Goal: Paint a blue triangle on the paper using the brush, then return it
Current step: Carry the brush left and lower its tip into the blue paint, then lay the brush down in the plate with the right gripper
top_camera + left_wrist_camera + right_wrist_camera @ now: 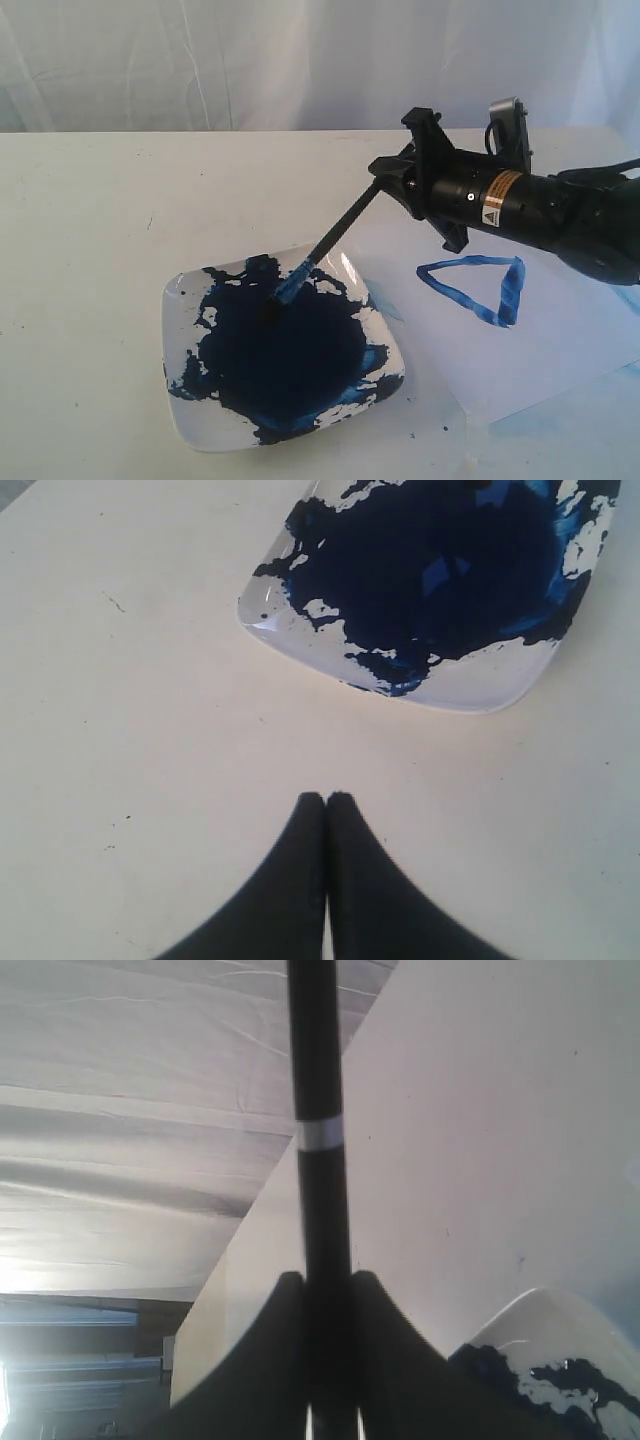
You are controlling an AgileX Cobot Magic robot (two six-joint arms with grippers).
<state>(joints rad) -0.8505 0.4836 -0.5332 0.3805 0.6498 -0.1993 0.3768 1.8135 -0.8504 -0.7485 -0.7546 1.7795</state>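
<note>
Next, my right gripper lays the brush down across the dark blue paint in the white square plate (325, 301), with the brush's handle reaching over the rim of that plate.
The brush (340, 232), long with a black handle, slants down from my right gripper (385, 180), which is shut on the handle's upper part. Its blue bristles (290, 288) touch the dark blue paint on the white square plate (182, 292). In the right wrist view the handle (320, 1080), with its silver band, runs out from between the jaws of my right gripper (328, 1278). The blue triangle (470, 262) is painted on the white paper (560, 350), right of the plate and under my right arm. My left gripper (326, 798) is shut and empty above bare table near the plate (480, 692).
The white table (90, 250) carries small blue specks near the plate and a pale blue smear (520, 420) at the front right. A white cloth backdrop (250, 60) hangs behind the table's far edge.
</note>
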